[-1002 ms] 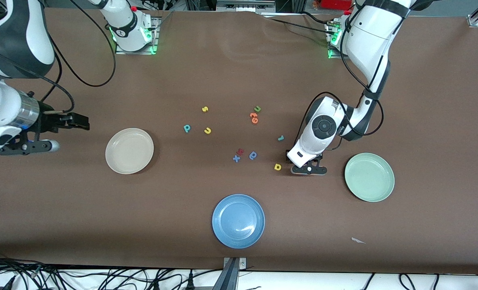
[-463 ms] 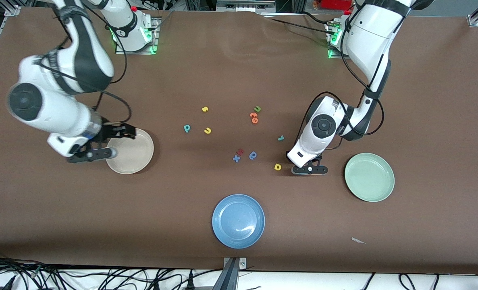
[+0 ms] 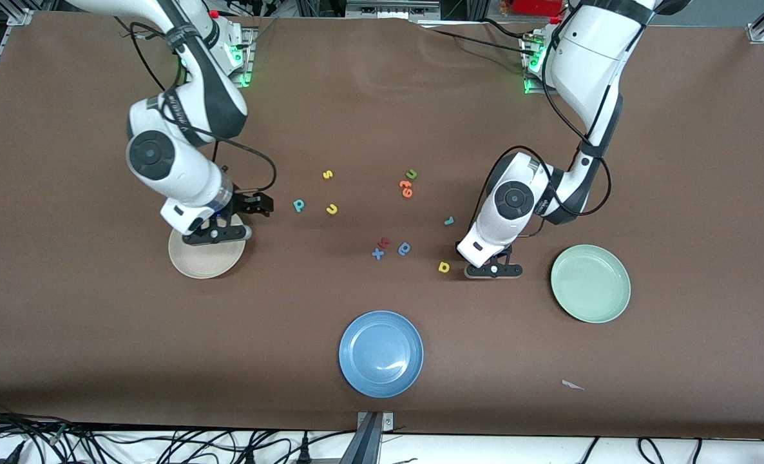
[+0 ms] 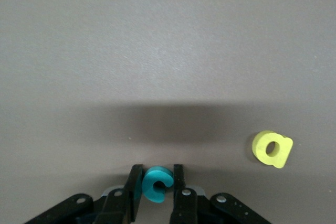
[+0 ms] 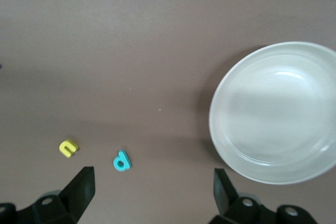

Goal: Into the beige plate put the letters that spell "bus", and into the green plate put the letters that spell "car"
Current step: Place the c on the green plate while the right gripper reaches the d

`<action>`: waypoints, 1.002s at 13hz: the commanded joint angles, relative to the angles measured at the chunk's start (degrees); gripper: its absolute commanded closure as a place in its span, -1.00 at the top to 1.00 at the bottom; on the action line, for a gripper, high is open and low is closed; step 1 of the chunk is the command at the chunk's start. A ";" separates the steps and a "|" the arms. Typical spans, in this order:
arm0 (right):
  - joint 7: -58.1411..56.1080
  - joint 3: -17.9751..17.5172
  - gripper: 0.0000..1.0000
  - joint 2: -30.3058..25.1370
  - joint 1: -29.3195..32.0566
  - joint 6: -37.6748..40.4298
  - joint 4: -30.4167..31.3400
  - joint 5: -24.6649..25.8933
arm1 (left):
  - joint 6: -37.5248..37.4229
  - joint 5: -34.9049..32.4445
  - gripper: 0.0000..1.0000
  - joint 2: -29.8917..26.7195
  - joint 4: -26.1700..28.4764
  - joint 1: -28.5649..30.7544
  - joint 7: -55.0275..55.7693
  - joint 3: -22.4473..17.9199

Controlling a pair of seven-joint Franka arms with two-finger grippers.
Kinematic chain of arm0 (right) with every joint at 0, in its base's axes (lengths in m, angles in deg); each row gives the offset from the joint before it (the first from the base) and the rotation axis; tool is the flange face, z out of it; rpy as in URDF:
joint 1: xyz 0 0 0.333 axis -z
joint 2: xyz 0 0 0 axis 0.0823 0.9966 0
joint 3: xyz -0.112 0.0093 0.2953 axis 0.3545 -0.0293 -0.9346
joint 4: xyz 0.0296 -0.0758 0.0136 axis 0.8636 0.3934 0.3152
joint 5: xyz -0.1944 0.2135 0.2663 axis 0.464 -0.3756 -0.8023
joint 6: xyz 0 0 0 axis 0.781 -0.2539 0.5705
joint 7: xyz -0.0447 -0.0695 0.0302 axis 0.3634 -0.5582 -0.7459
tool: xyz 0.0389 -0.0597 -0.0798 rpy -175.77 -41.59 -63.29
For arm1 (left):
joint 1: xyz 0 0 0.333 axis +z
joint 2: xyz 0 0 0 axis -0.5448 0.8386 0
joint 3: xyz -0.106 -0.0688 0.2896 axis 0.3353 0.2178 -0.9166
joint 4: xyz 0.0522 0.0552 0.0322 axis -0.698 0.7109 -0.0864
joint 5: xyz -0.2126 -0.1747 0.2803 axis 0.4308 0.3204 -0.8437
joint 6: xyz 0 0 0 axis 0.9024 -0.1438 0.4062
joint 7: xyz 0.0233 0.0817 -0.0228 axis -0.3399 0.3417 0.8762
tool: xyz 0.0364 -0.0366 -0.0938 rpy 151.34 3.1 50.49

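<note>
My left gripper should put the teal c down near the middle of the green plate (image 3: 600, 281). The teal c is down at the table beside the yellow a.
My left gripper (image 4: 157, 184) is down at the table, shut on the teal c (image 4: 157, 183); in the front view the left gripper (image 3: 471, 260) hides it. The yellow a (image 4: 272, 149) (image 3: 444, 267) lies beside it, and the teal r (image 3: 448, 221) farther from the camera. The green plate (image 3: 591, 283) sits toward the left arm's end. My right gripper (image 5: 152, 192) (image 3: 259, 205) hangs open and empty beside the beige plate (image 5: 278, 111) (image 3: 195, 263), just short of the teal b (image 5: 121, 161) (image 3: 299, 205). The yellow u (image 5: 67, 148) (image 3: 332, 209) and yellow s (image 3: 328, 174) lie past the b.
A blue plate (image 3: 381, 353) sits near the front edge. Mid-table lie a green u (image 3: 411, 174), orange letters (image 3: 406, 188), a blue round letter (image 3: 404, 249), a blue x (image 3: 377, 254) and a red letter (image 3: 385, 242). A paper scrap (image 3: 572, 385) lies near the front.
My right arm has swung in from its end of the table to the beige plate's edge, toward the teal b. My left gripper has stayed low by the yellow a.
</note>
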 commanded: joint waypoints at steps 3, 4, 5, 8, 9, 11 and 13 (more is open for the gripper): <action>12.09 -4.98 1.00 -0.64 0.47 -12.95 11.44 8.87 | -17.33 -2.40 -0.78 -3.51 -7.33 4.64 -17.64 -3.15; 12.89 -5.08 1.00 -0.03 0.47 -13.58 11.88 9.94 | -18.22 -2.48 -0.78 -3.52 -7.86 6.66 -22.92 -3.33; 13.33 -5.51 1.00 0.67 0.47 -14.10 11.97 10.64 | -18.40 -2.83 -0.78 -3.52 -7.87 8.42 -28.37 -3.76; 15.70 -6.48 1.00 4.27 0.30 -18.05 12.67 13.36 | -18.93 -7.75 -0.66 -3.25 -8.04 13.87 -41.83 -4.65; 17.97 -6.66 1.00 5.50 0.21 -20.24 13.20 15.72 | -18.59 -7.93 -0.46 -2.38 -8.48 15.80 -45.17 -4.56; 23.68 -6.66 1.00 8.14 -0.06 -22.54 13.47 23.09 | -18.49 -7.06 0.99 -0.36 -11.55 16.52 -48.45 -4.47; 30.09 -6.75 1.00 9.99 -0.06 -23.60 13.38 30.74 | -18.67 -1.91 1.00 -0.53 -13.22 15.74 -45.49 -4.03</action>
